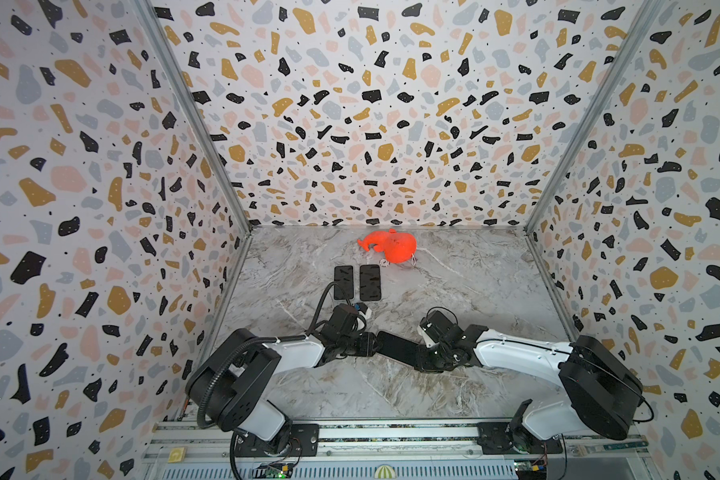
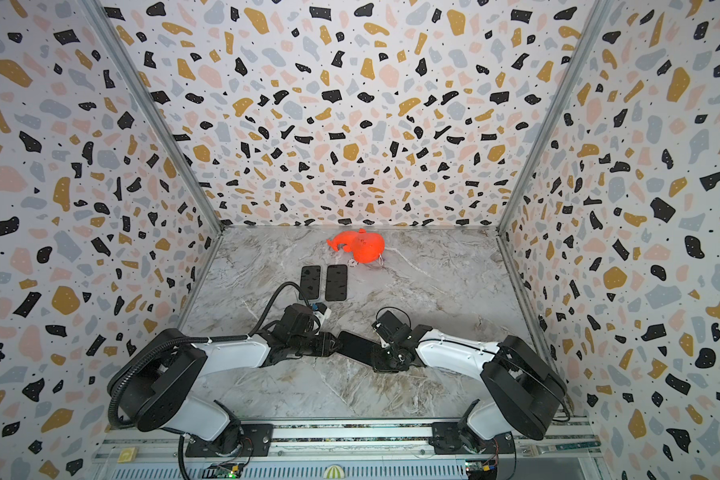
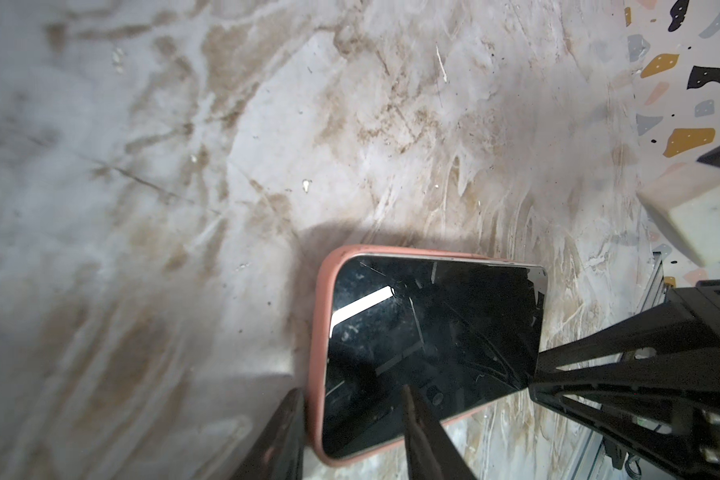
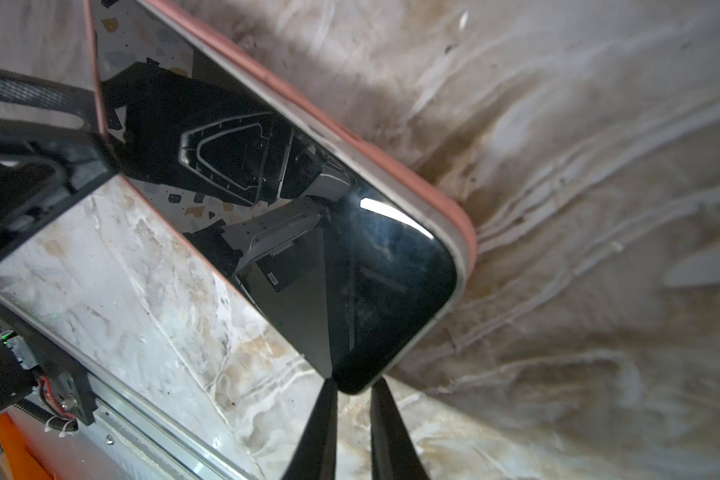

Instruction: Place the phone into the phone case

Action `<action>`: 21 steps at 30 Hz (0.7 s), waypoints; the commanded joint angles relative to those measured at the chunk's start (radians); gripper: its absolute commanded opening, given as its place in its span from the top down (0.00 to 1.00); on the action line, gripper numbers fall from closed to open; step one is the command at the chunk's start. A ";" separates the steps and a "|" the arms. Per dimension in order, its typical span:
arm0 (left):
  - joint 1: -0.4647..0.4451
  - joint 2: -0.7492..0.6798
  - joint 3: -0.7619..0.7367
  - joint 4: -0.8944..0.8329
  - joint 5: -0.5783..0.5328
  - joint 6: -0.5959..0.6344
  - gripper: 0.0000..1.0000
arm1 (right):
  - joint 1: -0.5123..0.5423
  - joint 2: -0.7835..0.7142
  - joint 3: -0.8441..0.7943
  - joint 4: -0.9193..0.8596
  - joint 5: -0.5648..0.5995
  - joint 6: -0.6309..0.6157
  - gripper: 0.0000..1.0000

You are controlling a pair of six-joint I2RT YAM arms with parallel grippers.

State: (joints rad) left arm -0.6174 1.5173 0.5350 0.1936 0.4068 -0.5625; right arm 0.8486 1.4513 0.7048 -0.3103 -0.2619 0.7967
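The phone's long silver edge (image 4: 452,232) stands out from the case while my right gripper pinches the phone's corner, and both lie at a slant, so next I should turn the phone and case together to point straight away from me.
The phone (image 1: 395,347), with a black glossy screen, lies in the pink phone case (image 3: 317,332) and is held between both grippers, low over the middle of the marble table in both top views. My left gripper (image 3: 350,390) is part open at one short end: one finger presses the case's outer rim and the other rests on the screen (image 3: 433,324). My right gripper (image 4: 354,384) is shut on the opposite corner of the phone (image 4: 350,291). There the phone's silver edge stands proud of the case (image 4: 468,232).
Two flat black slabs (image 1: 344,282) (image 1: 370,282) lie side by side beyond the arms. An orange soft object (image 1: 391,245) sits near the back wall. Patterned walls close in three sides, and a metal rail (image 1: 391,432) runs along the front.
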 commanded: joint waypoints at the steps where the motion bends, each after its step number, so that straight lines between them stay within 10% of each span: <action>1: -0.018 -0.021 -0.002 -0.108 0.034 0.021 0.51 | 0.023 -0.028 0.030 0.007 0.017 -0.064 0.82; 8: -0.015 -0.112 -0.017 -0.178 -0.009 0.013 0.35 | -0.070 -0.154 0.052 -0.067 0.078 -0.183 0.75; 21: -0.136 -0.149 -0.055 -0.042 0.043 -0.102 0.34 | -0.117 0.085 0.138 0.030 0.050 -0.312 0.63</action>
State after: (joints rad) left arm -0.7319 1.3735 0.4889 0.0799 0.4286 -0.6289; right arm 0.7330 1.5265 0.8291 -0.2886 -0.1932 0.5232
